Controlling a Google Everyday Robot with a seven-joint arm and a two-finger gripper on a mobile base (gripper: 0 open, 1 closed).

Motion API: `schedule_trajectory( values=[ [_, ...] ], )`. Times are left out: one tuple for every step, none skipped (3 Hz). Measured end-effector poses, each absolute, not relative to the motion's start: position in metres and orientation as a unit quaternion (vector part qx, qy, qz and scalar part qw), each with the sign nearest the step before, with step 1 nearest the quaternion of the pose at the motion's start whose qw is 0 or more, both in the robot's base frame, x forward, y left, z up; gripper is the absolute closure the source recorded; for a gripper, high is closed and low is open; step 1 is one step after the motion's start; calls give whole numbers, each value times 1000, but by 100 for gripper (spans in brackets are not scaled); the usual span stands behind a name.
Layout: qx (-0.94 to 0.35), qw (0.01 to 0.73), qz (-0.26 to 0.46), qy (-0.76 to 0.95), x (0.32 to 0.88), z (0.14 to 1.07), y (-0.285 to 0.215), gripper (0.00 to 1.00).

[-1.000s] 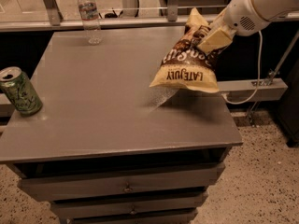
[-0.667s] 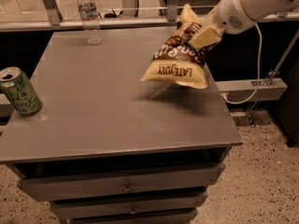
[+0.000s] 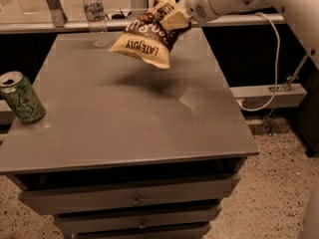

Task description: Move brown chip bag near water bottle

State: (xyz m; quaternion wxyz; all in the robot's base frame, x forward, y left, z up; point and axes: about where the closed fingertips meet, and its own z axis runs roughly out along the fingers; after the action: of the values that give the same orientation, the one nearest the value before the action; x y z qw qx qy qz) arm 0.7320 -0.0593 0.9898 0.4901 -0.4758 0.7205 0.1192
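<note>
Next, my gripper releases the brown chip bag on the grey table (image 3: 121, 42), setting it free at a spot just in front of the water bottle.
The brown chip bag (image 3: 147, 34) hangs in the air above the far part of the grey table (image 3: 124, 113), tilted, its tan end with dark lettering pointing down-left. My gripper (image 3: 174, 19) comes in from the upper right on a white arm and is shut on the bag's right side. The water bottle (image 3: 95, 16), clear with a white cap, stands upright at the table's far edge, a short way left of the bag.
A green drink can (image 3: 21, 97) stands at the table's left edge. A white cable (image 3: 271, 68) hangs to the right of the table. Drawers (image 3: 134, 200) sit under the tabletop. Speckled floor lies to the right.
My gripper has carried the chip bag up and to the left, toward the far edge and closer to the water bottle. The bottle and can have not moved.
</note>
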Motion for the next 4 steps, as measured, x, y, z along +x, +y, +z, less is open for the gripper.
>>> schedule_trajectory(
  values=[
    [-455,503,136,722,770,982,-31,100],
    [-442,504,153,726,801,970,-7,100],
    [-436,491,165,736,827,949,15,100],
    [-434,479,174,743,841,933,28,99]
  ],
)
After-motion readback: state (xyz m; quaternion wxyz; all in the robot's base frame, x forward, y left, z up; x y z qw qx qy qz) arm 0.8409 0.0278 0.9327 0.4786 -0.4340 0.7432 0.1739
